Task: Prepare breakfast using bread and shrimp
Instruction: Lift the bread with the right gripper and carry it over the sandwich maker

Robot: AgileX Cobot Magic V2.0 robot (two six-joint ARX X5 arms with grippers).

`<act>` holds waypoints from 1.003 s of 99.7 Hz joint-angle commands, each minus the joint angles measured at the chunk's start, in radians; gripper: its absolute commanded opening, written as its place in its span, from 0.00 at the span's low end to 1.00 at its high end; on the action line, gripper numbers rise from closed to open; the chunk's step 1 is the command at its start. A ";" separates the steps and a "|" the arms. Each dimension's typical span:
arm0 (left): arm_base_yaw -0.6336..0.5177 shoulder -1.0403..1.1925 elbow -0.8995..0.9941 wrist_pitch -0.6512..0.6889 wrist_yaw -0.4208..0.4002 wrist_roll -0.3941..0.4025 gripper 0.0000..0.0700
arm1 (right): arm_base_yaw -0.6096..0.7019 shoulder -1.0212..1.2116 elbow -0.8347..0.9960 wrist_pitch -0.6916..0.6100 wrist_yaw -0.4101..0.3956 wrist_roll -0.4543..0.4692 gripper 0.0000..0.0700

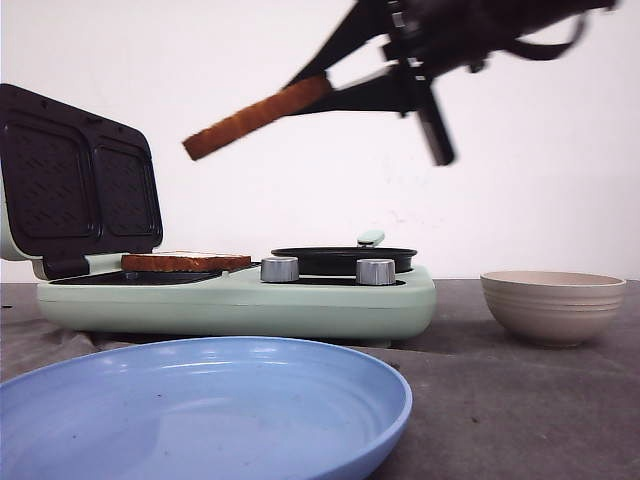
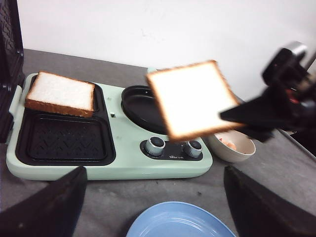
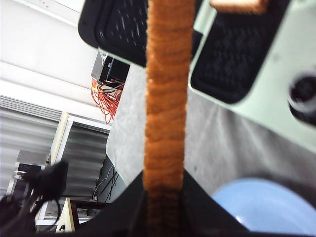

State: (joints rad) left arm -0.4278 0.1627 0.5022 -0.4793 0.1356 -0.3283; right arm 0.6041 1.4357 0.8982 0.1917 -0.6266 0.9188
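Next, my right gripper puts its slice of bread, now hanging over the round pan, down on the empty cell of the sandwich plate (image 1: 127, 263) (image 3: 230, 63), next to the other slice.
One slice of bread (image 1: 185, 262) lies flat on the sandwich plate of the mint-green breakfast maker (image 1: 240, 300), by its raised lid; the left wrist view shows that slice (image 2: 60, 93) in the far cell. My right gripper (image 1: 322, 90) is shut on the second slice of bread (image 1: 255, 117), holding it tilted in the air above the maker. The held slice (image 2: 191, 99) hangs over the round pan (image 2: 138, 106), and its crust (image 3: 168, 89) sits between my right gripper (image 3: 163, 197). The shrimp (image 2: 230, 144) lies in the beige bowl (image 2: 232, 150). My left gripper (image 2: 155, 212) is open and empty over the blue plate (image 2: 180, 219).
The maker's lid (image 1: 75, 185) stands open at the left. Two silver knobs (image 1: 279, 268) sit on its front, with the black pan (image 1: 343, 258) behind them. The beige bowl (image 1: 553, 305) stands to the right of the maker, and the blue plate (image 1: 200, 410) is in front.
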 commanded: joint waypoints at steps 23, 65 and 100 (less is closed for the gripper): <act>-0.003 -0.002 0.022 0.011 -0.003 -0.005 0.68 | 0.065 0.280 0.241 0.007 0.016 -0.019 0.00; -0.003 -0.002 0.022 0.018 -0.006 -0.005 0.68 | 0.134 0.562 0.535 0.002 0.087 0.023 0.00; -0.003 -0.002 0.022 0.018 -0.005 -0.005 0.68 | 0.161 0.605 0.589 -0.052 0.178 0.016 0.00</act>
State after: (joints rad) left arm -0.4278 0.1623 0.5037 -0.4744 0.1307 -0.3294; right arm 0.7567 2.0190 1.4616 0.1356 -0.4522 0.9394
